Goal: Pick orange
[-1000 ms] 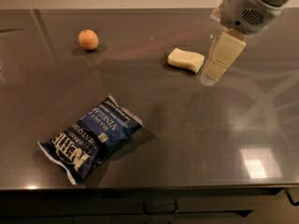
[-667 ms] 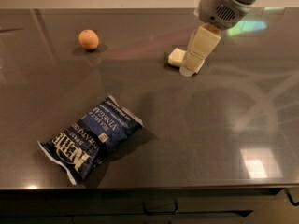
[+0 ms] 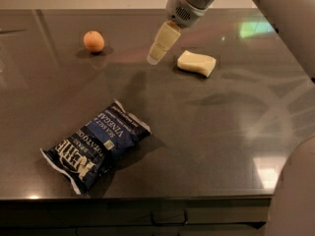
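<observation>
The orange is to be picked, so it is next for my gripper, which should go past the table's back middle and close around the orange's middle [image 3: 93, 42].
The orange [image 3: 93, 41] is a small round fruit resting on the dark table [image 3: 206, 132] at the back left. The gripper [image 3: 156, 55] hangs from the arm that enters from the top right, above the table's back middle. It is to the right of the orange, with a clear gap between them, and left of the pale yellow sponge [image 3: 197, 63]. Nothing shows in the gripper.
A blue chip bag [image 3: 96, 146] lies at the front left, tilted. The table's front edge runs along the bottom of the view. Part of the robot's pale body [image 3: 295, 195] fills the lower right corner and its arm [image 3: 290, 18] the upper right.
The gripper has moved left across the back of the table, from right of the sponge to left of it, closer to the orange. The orange, sponge and bag have not moved.
</observation>
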Motion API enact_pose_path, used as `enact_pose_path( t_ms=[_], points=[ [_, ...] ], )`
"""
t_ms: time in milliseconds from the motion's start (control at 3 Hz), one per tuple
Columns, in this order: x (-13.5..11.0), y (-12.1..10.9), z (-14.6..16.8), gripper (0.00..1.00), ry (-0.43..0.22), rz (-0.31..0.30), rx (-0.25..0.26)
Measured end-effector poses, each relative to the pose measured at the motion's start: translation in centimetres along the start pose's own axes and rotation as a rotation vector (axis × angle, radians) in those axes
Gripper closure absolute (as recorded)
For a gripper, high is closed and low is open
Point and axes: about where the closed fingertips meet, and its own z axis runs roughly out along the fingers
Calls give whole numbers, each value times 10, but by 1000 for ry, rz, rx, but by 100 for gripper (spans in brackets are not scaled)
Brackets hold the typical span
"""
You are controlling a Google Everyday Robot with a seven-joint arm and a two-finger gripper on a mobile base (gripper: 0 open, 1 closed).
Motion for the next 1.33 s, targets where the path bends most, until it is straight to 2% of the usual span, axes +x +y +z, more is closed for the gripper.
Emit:
enact_pose_path(
  t_ms=[333, 667, 1000, 1333],
  points=[
    [-13, -13, 27, 0, -21, 18, -16],
    [-41, -38, 75, 0, -52, 129, -36],
    [-63, -56, 108, 0, -70, 230, -34],
    [-83, -64, 131, 0, -84, 290, -36]
  ],
)
